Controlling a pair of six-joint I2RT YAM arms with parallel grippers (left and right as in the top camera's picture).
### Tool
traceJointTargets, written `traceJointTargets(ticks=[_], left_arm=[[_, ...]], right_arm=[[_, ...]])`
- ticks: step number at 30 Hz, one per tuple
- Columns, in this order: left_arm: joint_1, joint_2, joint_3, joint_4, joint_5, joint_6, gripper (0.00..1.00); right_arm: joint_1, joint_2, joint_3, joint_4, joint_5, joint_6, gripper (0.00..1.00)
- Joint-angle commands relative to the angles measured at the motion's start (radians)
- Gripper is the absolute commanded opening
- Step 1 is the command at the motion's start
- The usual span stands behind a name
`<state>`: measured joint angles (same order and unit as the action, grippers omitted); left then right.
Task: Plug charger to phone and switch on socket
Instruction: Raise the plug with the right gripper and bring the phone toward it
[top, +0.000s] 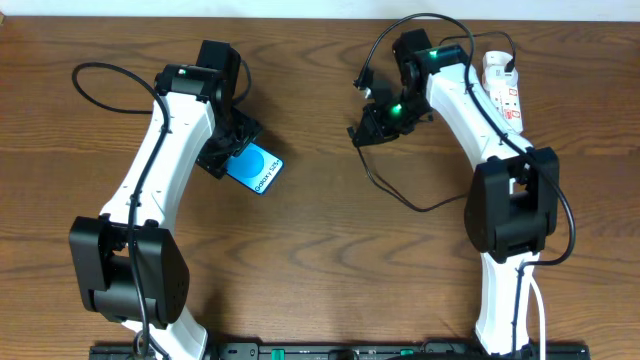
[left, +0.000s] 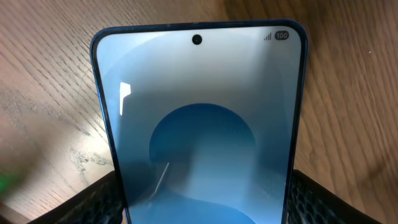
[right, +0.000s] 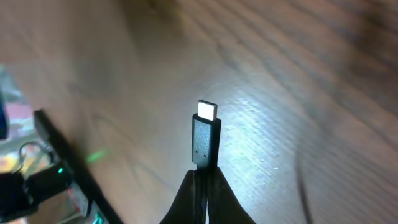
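Next, I release the charger's small plug tip on the bare wood table (top: 392, 138) under my right gripper.
The phone (top: 257, 167) with a light-blue screen lies tilted left of centre, held at one end by my left gripper (top: 222, 155). In the left wrist view the phone (left: 202, 124) fills the frame between both fingers (left: 202, 211). My right gripper (top: 372, 125) is shut on the charger's small plug tip (right: 205, 134), which sticks out above the fingers (right: 206, 186) over the table. The black charger cable (top: 400, 195) loops over the table beside the right arm. The white socket strip (top: 503, 85) with red markings lies at the far right, partly behind the right arm.
The two grippers are apart, with bare wood table (top: 320, 230) between them. Both arm bases stand at the front edge. The socket's thick white cord (top: 540, 310) runs down by the right base. A black cable loop (top: 95, 85) lies at far left.
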<state>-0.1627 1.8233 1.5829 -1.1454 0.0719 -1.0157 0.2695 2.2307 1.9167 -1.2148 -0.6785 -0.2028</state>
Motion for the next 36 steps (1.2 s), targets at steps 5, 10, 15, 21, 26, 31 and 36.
traceJointTargets(ticks=[5,10,15,21,26,31,36], left_arm=[[0.003,-0.021,0.0,-0.006,0.088,0.04,0.07],[0.003,-0.021,0.0,-0.006,0.266,0.023,0.07],[0.008,-0.021,0.0,-0.006,0.54,-0.063,0.07],[0.036,-0.02,0.0,-0.025,0.92,-0.15,0.07],[0.045,-0.021,0.0,-0.032,1.137,-0.144,0.07],[0.045,-0.021,0.0,-0.032,1.141,-0.145,0.07],[0.045,-0.021,0.0,-0.031,1.078,-0.146,0.08]], right_arm=[[-0.034,-0.021,-0.003,-0.035,-0.068,-0.09,0.01],[-0.04,-0.021,-0.003,-0.039,-0.069,-0.09,0.01],[-0.04,-0.021,-0.003,-0.039,-0.068,-0.09,0.01],[-0.04,-0.021,-0.003,-0.039,-0.06,-0.09,0.01],[-0.04,-0.021,-0.003,-0.039,-0.057,-0.089,0.01],[-0.04,-0.021,-0.003,-0.039,-0.057,-0.082,0.01],[-0.04,-0.02,-0.005,-0.008,0.067,0.04,0.01]])
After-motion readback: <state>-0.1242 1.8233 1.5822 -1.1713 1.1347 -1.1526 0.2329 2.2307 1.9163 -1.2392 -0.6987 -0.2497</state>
